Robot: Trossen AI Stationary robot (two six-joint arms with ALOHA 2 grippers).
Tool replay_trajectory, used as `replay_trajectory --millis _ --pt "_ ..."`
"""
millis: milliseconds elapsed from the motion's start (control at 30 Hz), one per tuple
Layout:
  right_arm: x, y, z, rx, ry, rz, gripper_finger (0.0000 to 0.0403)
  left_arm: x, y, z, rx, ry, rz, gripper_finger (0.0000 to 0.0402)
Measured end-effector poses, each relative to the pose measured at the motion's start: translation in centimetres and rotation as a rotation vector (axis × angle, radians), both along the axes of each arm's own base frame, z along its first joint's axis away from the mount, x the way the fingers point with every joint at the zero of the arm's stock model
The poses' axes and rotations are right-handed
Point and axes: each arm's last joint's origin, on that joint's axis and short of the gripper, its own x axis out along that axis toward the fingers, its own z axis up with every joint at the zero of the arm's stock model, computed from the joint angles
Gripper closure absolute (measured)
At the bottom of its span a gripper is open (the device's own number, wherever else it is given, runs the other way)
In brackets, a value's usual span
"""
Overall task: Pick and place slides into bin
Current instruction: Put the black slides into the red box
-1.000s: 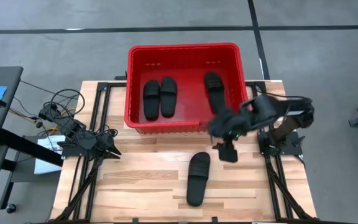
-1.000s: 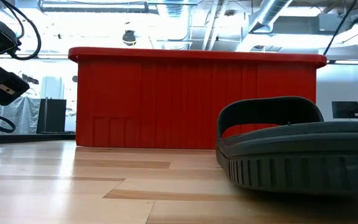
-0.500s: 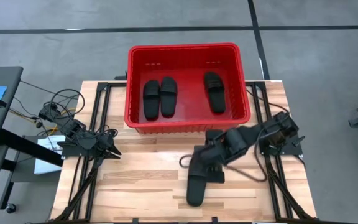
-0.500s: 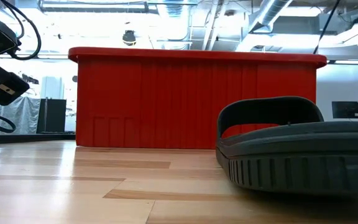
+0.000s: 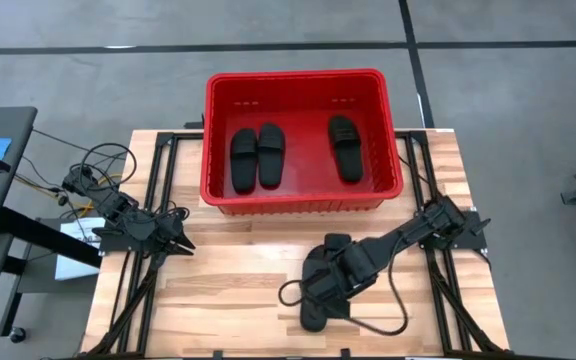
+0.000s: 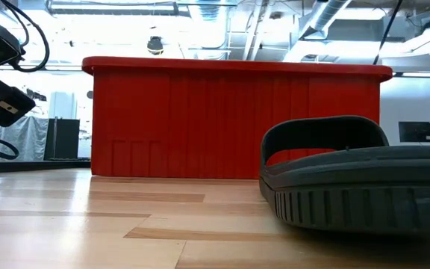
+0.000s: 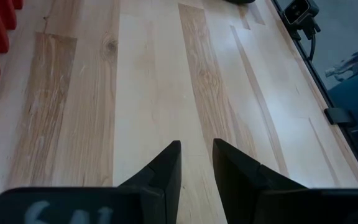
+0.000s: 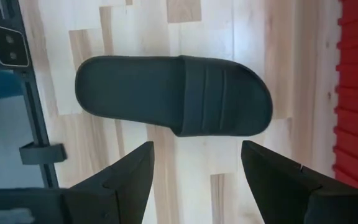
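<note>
My right gripper should grab the heel edge [image 5: 315,328] [image 8: 82,103] of the black slide on the table, at the end that is farthest from the red bin.
One black slide [image 5: 313,318] lies flat on its sole on the wooden table, in front of the red bin [image 5: 298,205]. In the right wrist view this slide [image 8: 173,93] shows whole, with its strap toward the bin. My right gripper [image 5: 326,285] hangs above it, pointing down, open [image 8: 194,168], its fingers clear of the slide. Three more slides [image 5: 258,157] [image 5: 344,148] rest on the bin's floor. My left gripper [image 5: 178,243] waits at the table's left side, its fingers [image 7: 196,155] a little apart over bare wood. In the low view the slide [image 6: 357,179] stands before the bin [image 6: 237,119].
A black cable loops off my right arm in the air above the table. Loose wires [image 5: 98,180] lie by the left arm's base. Bare wood [image 5: 228,290] stretches between the left gripper and the slide.
My right gripper has swung from beside the bin's near right corner toward the table's near edge and left, sinking until it hangs over the slide on the table, and has tipped to point down. Its cable now hangs in the air above the wood. The slide has not moved.
</note>
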Motion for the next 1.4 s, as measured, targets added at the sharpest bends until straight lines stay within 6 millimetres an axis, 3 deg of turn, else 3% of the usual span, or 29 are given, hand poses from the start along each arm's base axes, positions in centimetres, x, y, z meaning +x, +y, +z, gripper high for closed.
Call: replay_trajectory --millis 267,633,1200,1400 --pt "1.5 0.7 -3.0 -0.050 0.056 -0.004 0.0168 0.0 0.0 0.0 0.000 0.000 0.000 0.0320" --pt "3.2 -1.2 -5.0 -0.099 0.115 -0.070 0.0168 0.0 0.0 0.0 0.000 0.000 0.000 0.0320" --pt "3.2 4.0 -4.8 0.151 -0.036 0.076 0.0168 0.0 0.0 0.0 0.000 0.000 0.000 0.0320" --pt "3.6 5.4 -7.0 0.165 0.012 0.090 0.0168 0.0 0.0 0.0 0.000 0.000 0.000 0.0320"
